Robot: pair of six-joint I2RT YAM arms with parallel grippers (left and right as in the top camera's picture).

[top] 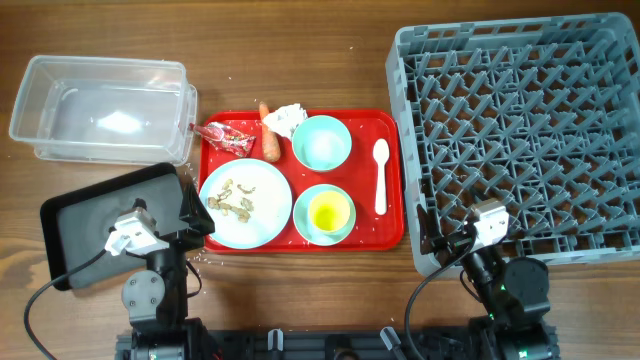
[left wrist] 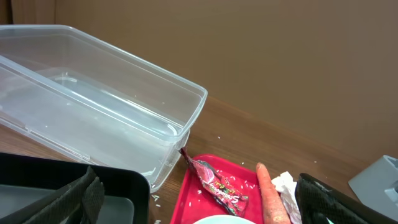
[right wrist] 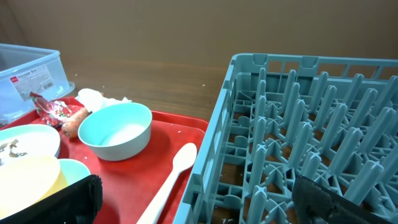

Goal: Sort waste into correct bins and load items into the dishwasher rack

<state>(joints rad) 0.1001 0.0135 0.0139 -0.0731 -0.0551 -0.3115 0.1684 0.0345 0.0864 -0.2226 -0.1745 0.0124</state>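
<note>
Next, I move my left gripper to the yellow cup inside the mint-green bowl and grip the yellow cup's rim [top: 317, 197].
On the red serving tray, a red wrapper [top: 228, 138], a carrot piece [top: 269, 138] and a white tissue [top: 287, 118] lie at the back. Beside them are a pale-blue bowl [top: 321, 142], a pale plate [top: 262, 215] with beige scraps [top: 233, 196], a yellow cup [top: 328, 212] inside a mint-green bowl [top: 345, 228], and a white spoon [top: 380, 175]. My left gripper [top: 192, 212] is open and empty between the black tray [top: 80, 215] and the plate. My right gripper [top: 445, 240] is open and empty at the grey rack's [top: 520, 130] front-left corner. The clear tub [top: 100, 108] is empty.
The red serving tray [top: 390, 235] lies between the black tray and the rack. White grains are scattered on it and on the table near the tub [left wrist: 112, 112]. The wrapper [left wrist: 217, 185] and carrot [left wrist: 270, 196] show in the left wrist view, the spoon [right wrist: 168, 180] in the right.
</note>
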